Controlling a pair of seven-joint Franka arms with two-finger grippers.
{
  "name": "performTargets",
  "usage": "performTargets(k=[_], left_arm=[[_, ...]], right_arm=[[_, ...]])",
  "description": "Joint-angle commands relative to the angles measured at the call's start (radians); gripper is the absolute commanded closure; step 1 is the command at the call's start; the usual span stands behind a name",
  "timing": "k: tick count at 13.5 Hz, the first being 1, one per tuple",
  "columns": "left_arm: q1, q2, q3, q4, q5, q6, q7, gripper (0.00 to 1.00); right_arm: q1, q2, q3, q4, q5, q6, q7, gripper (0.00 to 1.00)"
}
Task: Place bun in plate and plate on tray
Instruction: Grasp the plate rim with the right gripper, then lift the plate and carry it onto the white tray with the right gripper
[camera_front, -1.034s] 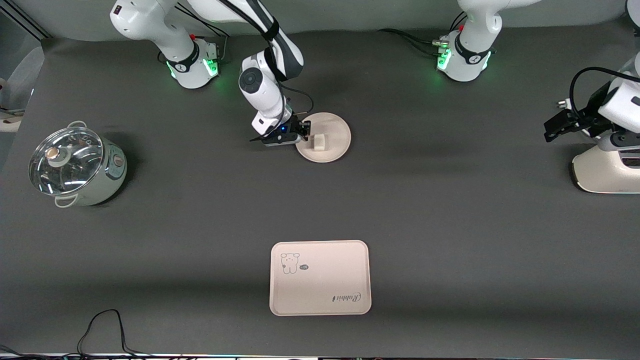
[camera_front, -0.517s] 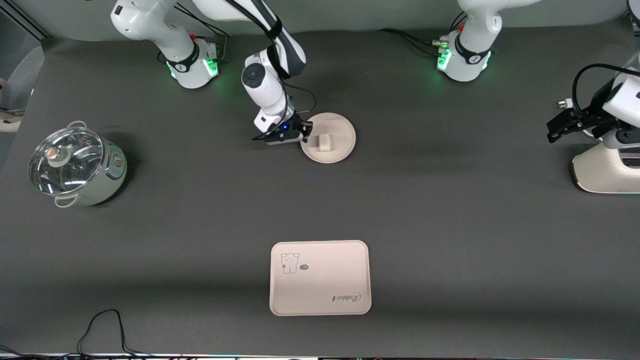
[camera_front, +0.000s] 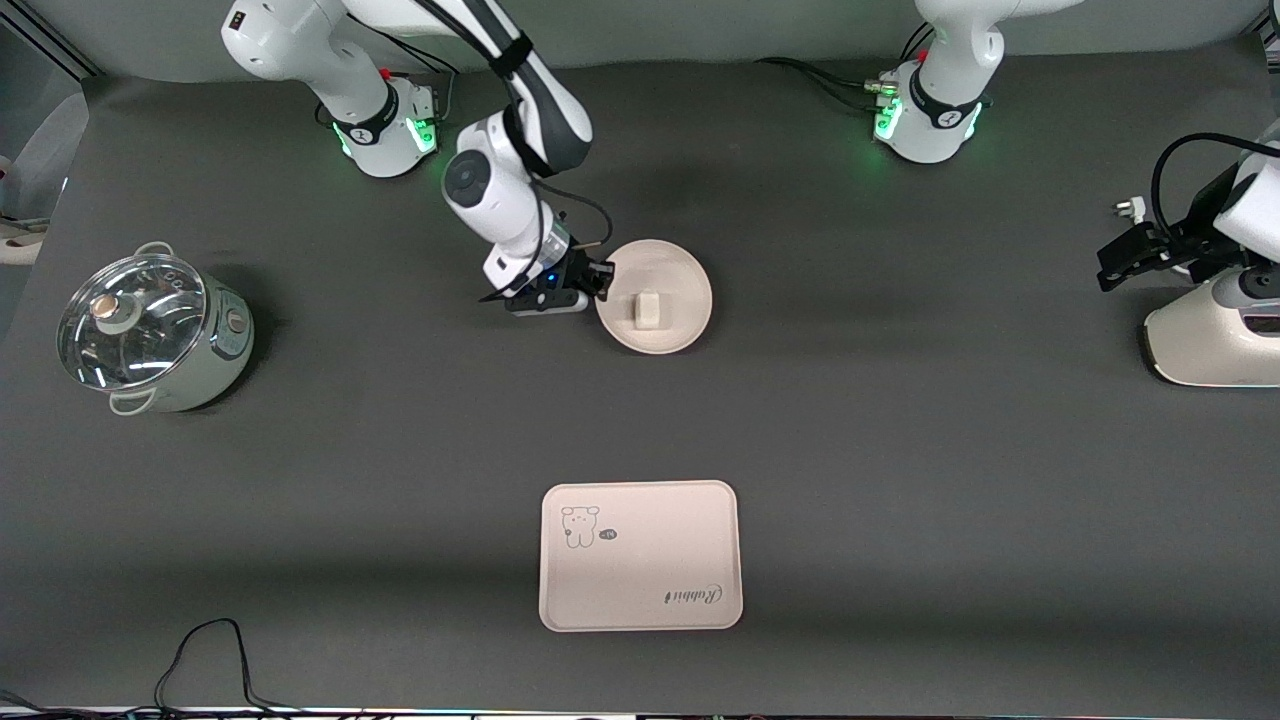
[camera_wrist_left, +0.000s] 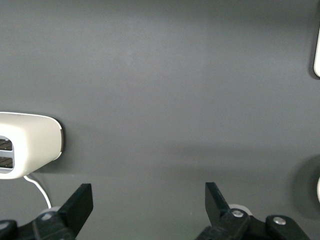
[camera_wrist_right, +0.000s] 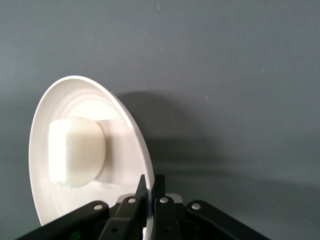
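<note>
My right gripper is to put the plate with the bun down on the middle of the rectangular tray (camera_front: 647, 551), next to the rabbit drawing.
The round cream plate (camera_front: 670, 265) is held up above the dark table with the off-white bun (camera_front: 647, 309) lying in its middle. My right gripper (camera_front: 600, 282) is shut on the plate's rim at the edge toward the right arm's end. In the right wrist view the plate (camera_wrist_right: 125, 140) carries the bun (camera_wrist_right: 77, 152), and the gripper (camera_wrist_right: 151, 182) pinches the rim. The rectangular tray (camera_front: 641, 556), with rabbit drawing and "Rabbit" script, lies nearer the front camera. My left gripper (camera_front: 1110, 262) waits open over the table by a white appliance; it also shows in the left wrist view (camera_wrist_left: 148, 202).
A pale grey-green electric pot with a glass lid (camera_front: 150, 332) stands toward the right arm's end. A white toaster-like appliance (camera_front: 1215, 340) stands at the left arm's end and shows in the left wrist view (camera_wrist_left: 27, 145). A black cable (camera_front: 205, 655) lies near the front edge.
My right gripper has lifted the plate with the bun and carried it a little toward the front camera. The left arm has shifted slightly.
</note>
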Motion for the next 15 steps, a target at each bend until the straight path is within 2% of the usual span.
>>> performTargets(k=[1, 4, 6, 7, 10, 11, 12, 14, 15], left_arm=[[-0.013, 0.024, 0.014, 0.044, -0.009, -0.03, 0.013, 0.0], [-0.015, 0.027, 0.014, 0.052, -0.013, -0.032, 0.01, 0.0], [-0.018, 0.027, 0.014, 0.059, -0.013, -0.032, 0.01, 0.0], [-0.018, 0.027, 0.014, 0.061, -0.013, -0.032, 0.011, 0.0], [-0.02, 0.028, 0.014, 0.067, -0.013, -0.03, 0.011, 0.0], [-0.02, 0.028, 0.014, 0.068, -0.013, -0.03, 0.01, 0.0], [-0.02, 0.028, 0.012, 0.068, -0.013, -0.03, 0.01, 0.0], [-0.02, 0.028, 0.012, 0.068, -0.013, -0.029, 0.013, 0.0], [-0.02, 0.028, 0.014, 0.068, -0.013, -0.029, 0.013, 0.0]], right_arm=[[0.018, -0.026, -0.101, 0.107, -0.059, -0.174, 0.003, 1.0], [0.01, -0.007, -0.193, 0.269, -0.143, -0.334, 0.003, 1.0], [-0.01, 0.026, -0.24, 0.374, -0.182, -0.374, -0.004, 1.0], [-0.043, 0.048, -0.247, 0.433, -0.184, -0.392, 0.002, 1.0], [-0.222, 0.221, -0.241, 0.688, -0.165, -0.463, 0.0, 1.0], [-0.288, 0.3, -0.227, 0.792, -0.148, -0.498, 0.0, 1.0], [-0.335, 0.384, -0.211, 0.895, -0.088, -0.518, 0.003, 1.0], [-0.375, 0.538, -0.21, 1.035, 0.055, -0.511, 0.028, 1.0], [-0.405, 0.599, -0.208, 1.107, 0.098, -0.506, 0.049, 1.0]])
